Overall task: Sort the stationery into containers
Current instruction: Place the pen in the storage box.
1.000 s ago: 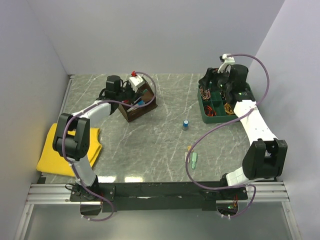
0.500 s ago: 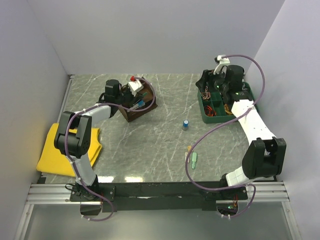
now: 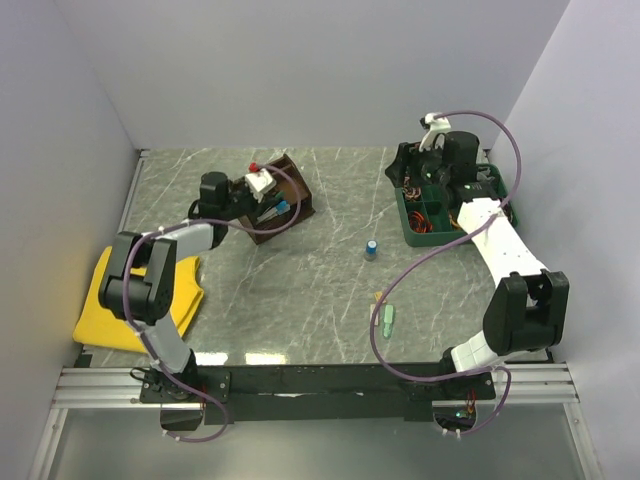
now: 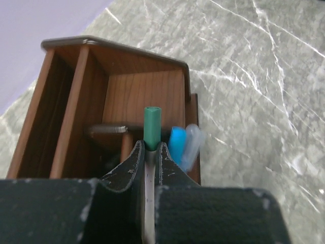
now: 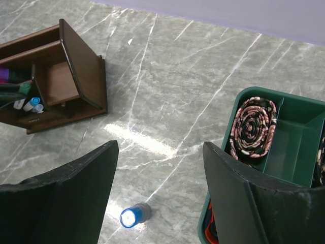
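The small cylinder standing near the green tray is next for my right gripper, which should go there and close on the cylinder's blue cap (image 3: pixel 371 246) (image 5: pixel 132 216).
The dark brown wooden organiser (image 3: pixel 284 199) stands at the back left, turned at an angle; it also shows in the right wrist view (image 5: pixel 76 66). My left gripper (image 3: pixel 252 188) is shut on a green-capped white pen (image 4: pixel 151 126), whose cap points into the organiser's open compartments (image 4: pixel 127 76). Blue-capped markers (image 4: pixel 179 145) lie inside, next to the pen. My right gripper (image 5: pixel 160 173) is open and empty, high above the table by the green tray (image 3: pixel 445 215). A small blue-capped cylinder (image 3: pixel 371 248) lies on the table, below the right gripper (image 5: pixel 134 215). A pale-green piece (image 3: pixel 387 318) and a tiny tan piece (image 3: pixel 378 296) lie nearer the front.
The green divided tray (image 5: pixel 299 137) at the back right holds coiled cords (image 5: pixel 252 127). A yellow cloth (image 3: pixel 110 310) lies at the front left under the left arm. Grey walls close the table at the back and on both sides.
My left gripper has moved down with the pen. The organiser has stayed where it was. My right gripper has shifted slightly to the front and left.
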`<action>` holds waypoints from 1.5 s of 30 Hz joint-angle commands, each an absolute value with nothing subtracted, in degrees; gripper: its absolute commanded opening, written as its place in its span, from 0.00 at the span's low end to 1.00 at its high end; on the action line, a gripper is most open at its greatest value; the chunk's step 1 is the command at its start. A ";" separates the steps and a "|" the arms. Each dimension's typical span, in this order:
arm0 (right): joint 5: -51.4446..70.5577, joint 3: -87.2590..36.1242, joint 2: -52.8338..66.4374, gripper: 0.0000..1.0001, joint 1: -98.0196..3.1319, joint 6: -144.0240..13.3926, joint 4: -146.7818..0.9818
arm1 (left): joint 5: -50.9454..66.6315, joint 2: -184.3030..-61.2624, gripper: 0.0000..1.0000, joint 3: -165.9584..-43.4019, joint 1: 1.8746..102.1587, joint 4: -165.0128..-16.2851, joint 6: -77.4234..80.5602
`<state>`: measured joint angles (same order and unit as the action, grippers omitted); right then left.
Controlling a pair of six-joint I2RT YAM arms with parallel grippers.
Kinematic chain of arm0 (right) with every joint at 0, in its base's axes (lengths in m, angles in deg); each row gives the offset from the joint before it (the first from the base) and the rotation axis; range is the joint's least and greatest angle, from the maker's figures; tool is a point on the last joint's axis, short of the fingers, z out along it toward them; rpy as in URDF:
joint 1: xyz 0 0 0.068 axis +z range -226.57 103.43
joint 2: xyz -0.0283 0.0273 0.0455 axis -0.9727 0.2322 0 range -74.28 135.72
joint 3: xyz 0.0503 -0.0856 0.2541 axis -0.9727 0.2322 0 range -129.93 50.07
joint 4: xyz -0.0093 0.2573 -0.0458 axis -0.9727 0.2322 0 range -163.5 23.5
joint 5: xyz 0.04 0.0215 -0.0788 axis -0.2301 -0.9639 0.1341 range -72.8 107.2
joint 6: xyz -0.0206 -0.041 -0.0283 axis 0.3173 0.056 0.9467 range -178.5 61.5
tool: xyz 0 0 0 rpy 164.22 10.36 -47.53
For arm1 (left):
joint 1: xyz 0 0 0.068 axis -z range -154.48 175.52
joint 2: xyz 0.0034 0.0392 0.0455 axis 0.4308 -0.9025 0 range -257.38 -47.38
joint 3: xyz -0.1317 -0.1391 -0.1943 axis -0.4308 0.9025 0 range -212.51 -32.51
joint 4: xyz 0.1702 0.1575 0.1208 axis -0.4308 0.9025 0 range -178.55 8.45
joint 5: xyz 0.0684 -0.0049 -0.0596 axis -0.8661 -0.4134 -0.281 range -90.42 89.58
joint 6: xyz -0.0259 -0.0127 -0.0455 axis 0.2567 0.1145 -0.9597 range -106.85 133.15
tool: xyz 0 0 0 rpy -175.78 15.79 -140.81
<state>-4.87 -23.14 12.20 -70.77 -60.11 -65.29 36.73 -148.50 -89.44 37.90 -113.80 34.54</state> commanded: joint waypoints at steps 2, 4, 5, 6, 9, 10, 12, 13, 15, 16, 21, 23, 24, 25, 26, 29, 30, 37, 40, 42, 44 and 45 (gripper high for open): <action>-4.42 -26.92 13.17 0.76 -69.89 -59.03 -65.76 | 37.29 -143.96 0.01 -81.29 37.73 -130.12 33.71; -4.25 -27.62 13.61 0.75 -69.37 -57.53 -64.63 | 37.03 -144.93 0.01 -81.64 37.73 -129.59 33.54; -4.25 -27.80 13.87 0.75 -69.19 -57.45 -64.36 | 36.76 -145.28 0.01 -81.99 37.65 -127.68 34.23; -4.16 -27.89 13.96 0.75 -69.01 -57.53 -64.09 | 36.59 -145.29 0.01 -82.17 37.56 -127.40 34.42; -3.64 -28.24 14.40 0.76 -67.87 -57.45 -64.00 | 36.58 -144.67 0.01 -80.94 37.03 -128.45 34.33; -3.37 -28.33 14.58 0.76 -67.09 -57.45 -63.92 | 36.50 -144.50 0.01 -80.50 36.94 -128.36 34.94; -3.19 -28.51 14.75 0.75 -66.29 -57.10 -64.00 | 36.32 -143.88 0.01 -79.54 36.42 -128.71 35.03; -2.85 -28.77 14.75 0.76 -66.03 -56.92 -63.92 | 36.32 -143.53 0.01 -79.18 36.33 -128.89 35.12; -2.67 -29.03 15.02 0.76 -65.23 -56.66 -63.74 | 36.15 -142.92 0.01 -78.74 35.89 -128.19 35.47; -2.58 -29.12 15.02 0.76 -65.15 -56.66 -63.65 | 35.97 -142.83 0.01 -78.83 35.80 -127.66 36.08; -2.58 -29.47 15.37 0.76 -64.62 -56.74 -63.65 | 34.92 -143.27 0.08 -79.97 34.92 -122.83 37.05; -2.58 -29.65 15.37 0.76 -64.62 -56.66 -63.74 | 34.65 -143.18 0.17 -79.97 34.66 -122.03 37.06; -2.58 -29.56 15.37 0.76 -64.53 -56.66 -63.83 | 34.39 -143.18 0.19 -79.88 34.66 -121.94 37.23; -2.58 -29.48 15.37 0.76 -64.44 -56.66 -63.83 | 33.86 -143.26 0.20 -80.06 34.66 -121.51 37.32; -2.49 -29.56 15.28 0.76 -64.35 -56.66 -63.74 | 33.60 -143.61 0.21 -80.32 34.66 -121.07 37.58; -2.58 -29.65 15.37 0.76 -64.18 -56.66 -63.65 | 32.37 -143.97 0.26 -80.85 34.48 -120.10 38.11; -2.49 -29.82 15.37 0.76 -64.09 -56.57 -63.74 | 32.28 -143.97 0.29 -80.94 34.48 -120.27 38.11; -2.58 -29.74 15.54 0.77 -63.74 -56.83 -64.09 | 32.37 -143.53 0.43 -82.78 34.31 -121.94 35.48; -2.66 -30.18 15.55 0.77 -63.56 -56.83 -64.09 | 33.06 -142.39 0.45 -84.45 34.31 -121.51 34.16; -2.67 -30.53 15.46 0.77 -63.56 -56.74 -64.09 | 34.99 -140.99 0.46 -86.38 34.31 -120.46 33.54; -2.84 -30.70 15.28 0.77 -63.65 -56.66 -64.09 | 36.23 -140.10 0.46 -89.01 34.39 -118.61 31.61; -3.02 -30.88 15.19 0.77 -63.65 -56.66 -64.18 | 37.28 -139.75 0.46 -89.89 34.39 -117.91 30.82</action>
<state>-2.97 -27.10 15.04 -63.97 -57.31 -62.69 34.52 -144.65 -83.84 35.01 -117.95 34.23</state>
